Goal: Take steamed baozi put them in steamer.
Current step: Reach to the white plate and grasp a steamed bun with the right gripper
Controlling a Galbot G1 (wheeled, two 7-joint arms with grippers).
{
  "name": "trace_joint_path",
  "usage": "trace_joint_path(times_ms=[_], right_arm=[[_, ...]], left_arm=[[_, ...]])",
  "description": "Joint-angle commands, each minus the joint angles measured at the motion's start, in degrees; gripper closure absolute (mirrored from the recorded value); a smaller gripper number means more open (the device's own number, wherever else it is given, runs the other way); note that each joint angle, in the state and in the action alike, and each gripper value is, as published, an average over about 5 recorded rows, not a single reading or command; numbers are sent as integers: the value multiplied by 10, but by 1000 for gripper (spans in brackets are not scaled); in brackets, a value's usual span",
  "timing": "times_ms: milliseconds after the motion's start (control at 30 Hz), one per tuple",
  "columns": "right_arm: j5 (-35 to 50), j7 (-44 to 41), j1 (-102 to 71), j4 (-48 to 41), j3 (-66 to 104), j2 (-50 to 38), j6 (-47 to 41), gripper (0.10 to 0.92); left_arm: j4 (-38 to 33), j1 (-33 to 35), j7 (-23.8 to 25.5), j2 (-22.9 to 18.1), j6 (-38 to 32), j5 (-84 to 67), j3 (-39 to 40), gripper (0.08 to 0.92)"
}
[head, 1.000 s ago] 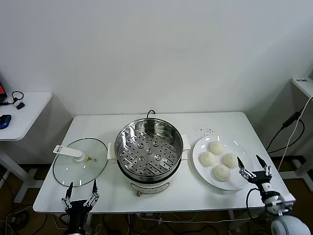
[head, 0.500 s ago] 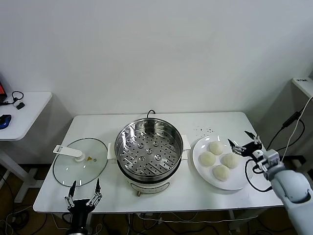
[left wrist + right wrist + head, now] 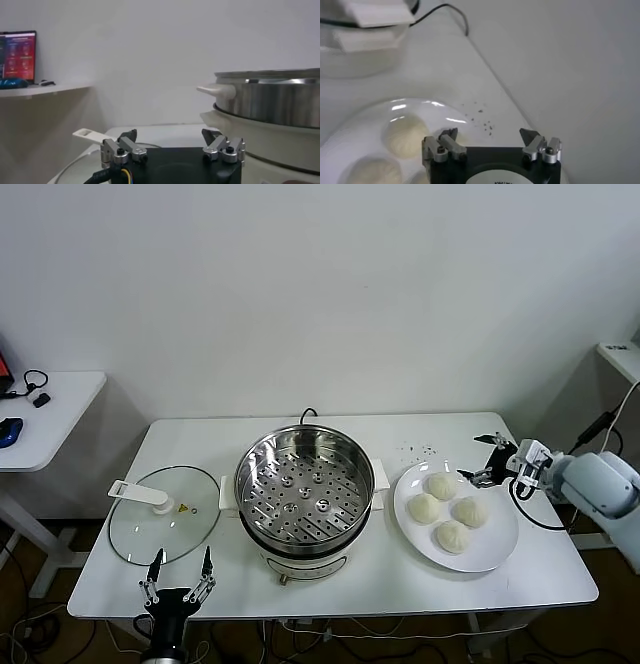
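The sides of the far baozi (image 3: 441, 486) (image 3: 462, 138), the one on the white plate nearest the small dark specks, will be gripped by my right gripper.
Several white pleated baozi (image 3: 443, 485) lie on a white plate (image 3: 499, 542) at the table's right. The steel steamer (image 3: 304, 492) stands mid-table with its perforated tray bare. My right gripper (image 3: 484, 459) is open and empty, hovering just beyond the plate's far right rim, close to the far baozi. In the right wrist view baozi (image 3: 405, 135) lie to the left of the open gripper (image 3: 489, 134). My left gripper (image 3: 181, 572) is open and empty at the table's front left edge, below the lid; the left wrist view shows the open left gripper (image 3: 170, 134) beside the steamer (image 3: 272, 100).
A round glass lid (image 3: 164, 513) with a white handle lies flat left of the steamer. A black cord (image 3: 306, 414) runs behind the steamer. A second white desk (image 3: 45, 414) stands at far left. Small dark specks (image 3: 417, 451) mark the table beyond the plate.
My right gripper has risen from the table's front right corner and moved back and left to the plate's far rim. My left gripper has crept slightly forward and right.
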Motion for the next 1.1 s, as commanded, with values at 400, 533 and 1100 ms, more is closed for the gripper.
trace_joint_path(times_ms=[400, 533, 1100], right_arm=[[31, -211, 574, -156, -680, 73, 121, 203], [41, -220, 579, -195, -705, 119, 140, 203], [51, -209, 462, -307, -621, 254, 139, 203]], left_arm=[[-5, 2, 0, -3, -7, 15, 4, 177], [-3, 0, 0, -6, -9, 18, 6, 177], [9, -4, 1, -5, -17, 30, -10, 177]])
